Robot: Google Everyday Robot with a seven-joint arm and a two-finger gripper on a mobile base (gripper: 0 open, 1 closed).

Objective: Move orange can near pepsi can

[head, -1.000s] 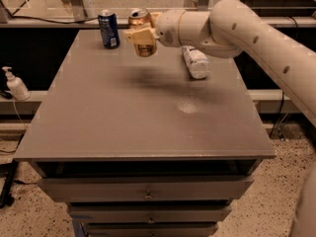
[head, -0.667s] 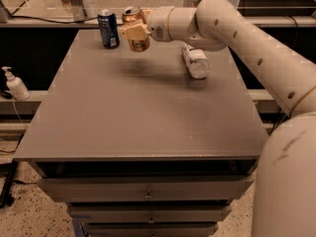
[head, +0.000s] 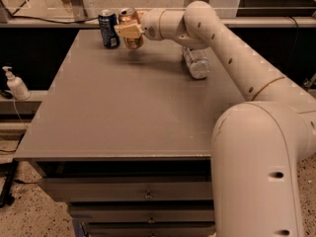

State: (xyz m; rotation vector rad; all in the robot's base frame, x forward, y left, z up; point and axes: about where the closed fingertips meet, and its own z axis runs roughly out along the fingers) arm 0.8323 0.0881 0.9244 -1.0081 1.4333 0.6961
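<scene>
Next, I release the orange can on the grey table's far end (head: 131, 50), beside the pepsi can.
The pepsi can (head: 108, 29) is dark blue with a silver top and stands upright at the far left corner of the grey table (head: 123, 107). The orange can (head: 131, 28), golden-orange with a silver top, is just to the right of the pepsi can with a narrow gap between them. My gripper (head: 129, 31) is shut on the orange can, its tan fingers across the can's front. The can sits very low over the table with a small shadow under it; I cannot tell whether it touches the top.
A white plastic bottle (head: 196, 62) lies on its side at the far right of the table, partly under my arm. A soap dispenser (head: 16, 83) stands on a ledge to the left. Drawers (head: 143, 194) lie below the table's front edge.
My gripper has carried the orange can left and toward the far edge, and lower, until it is right beside the pepsi can. The pepsi can and bottle have not moved.
</scene>
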